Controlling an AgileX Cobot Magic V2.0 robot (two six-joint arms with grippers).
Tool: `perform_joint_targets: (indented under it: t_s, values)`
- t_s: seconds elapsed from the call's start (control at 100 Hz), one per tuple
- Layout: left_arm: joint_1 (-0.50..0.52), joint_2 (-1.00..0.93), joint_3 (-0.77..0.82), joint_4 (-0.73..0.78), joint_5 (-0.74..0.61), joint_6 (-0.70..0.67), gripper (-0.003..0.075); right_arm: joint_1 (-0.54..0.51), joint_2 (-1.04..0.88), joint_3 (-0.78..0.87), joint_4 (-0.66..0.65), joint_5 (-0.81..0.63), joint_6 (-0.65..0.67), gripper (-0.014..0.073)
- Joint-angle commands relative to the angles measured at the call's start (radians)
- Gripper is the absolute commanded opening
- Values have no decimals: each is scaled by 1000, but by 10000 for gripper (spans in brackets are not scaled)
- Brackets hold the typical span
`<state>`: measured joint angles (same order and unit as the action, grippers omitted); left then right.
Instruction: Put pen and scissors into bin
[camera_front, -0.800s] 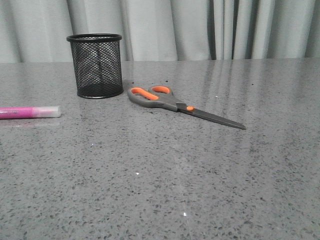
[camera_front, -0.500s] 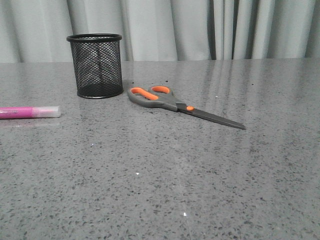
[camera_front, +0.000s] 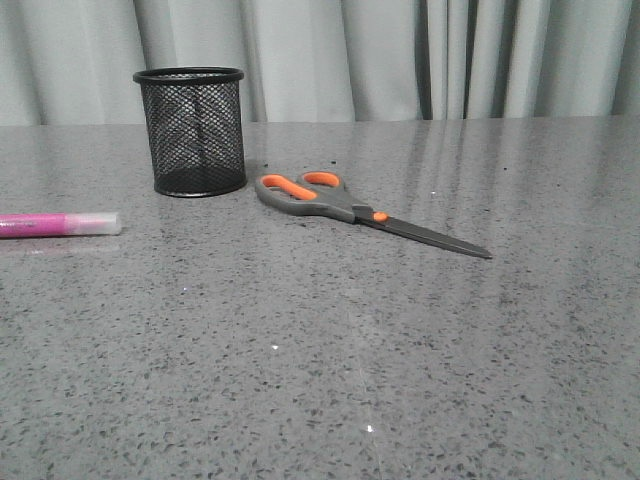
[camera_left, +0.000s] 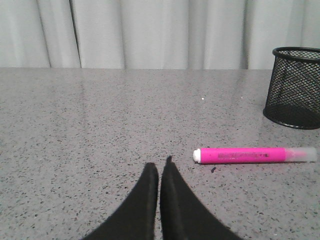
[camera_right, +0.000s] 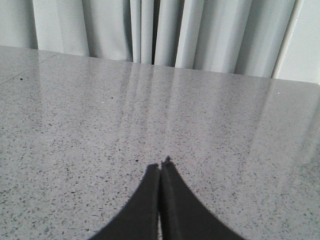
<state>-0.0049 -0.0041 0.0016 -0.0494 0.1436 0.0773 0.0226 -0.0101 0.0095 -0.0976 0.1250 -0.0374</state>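
The pink pen is the next thing for my left gripper to go to. It should close on the middle of the pen's body (camera_front: 12, 226) (camera_left: 255, 155) and leave its whitish cap free.
The black mesh bin (camera_front: 190, 132) stands upright at the back left of the grey table. Just right of it the scissors (camera_front: 345, 205) lie flat, grey-and-orange handles toward the bin, dark blades pointing right and forward. The pink pen (camera_front: 58, 224) lies flat at the table's left edge, whitish cap toward the middle. In the left wrist view the pen (camera_left: 255, 155) lies a short way from my left gripper (camera_left: 159, 165), which is shut and holds nothing; the bin (camera_left: 294, 87) stands beyond. My right gripper (camera_right: 160, 165) is shut over bare table. Neither gripper shows in the front view.
Pale grey curtains (camera_front: 400, 60) hang behind the table's far edge. The speckled grey tabletop (camera_front: 330, 360) stretches across the front view, with nothing else lying on it.
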Motion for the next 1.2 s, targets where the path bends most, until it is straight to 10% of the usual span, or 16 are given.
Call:
perform_joint_targets:
  t_s: [0.0, 0.4, 0.88, 1.19]
  values:
    - [-7, -31, 43, -7, -78, -10, -19, -6, -20, 15, -8, -70, -8, -69]
    - [-7, -31, 43, -66, -136, -10, -19, -6, -20, 15, 26, -125, -8, -69]
    - [-7, -31, 34, -640, -181, -10, -19, -6, -20, 15, 376, -319, 18, -69]
    - [-7, -7, -128, -535, -69, -1, -20, -6, 74, -153, 419, -61, 30, -53]
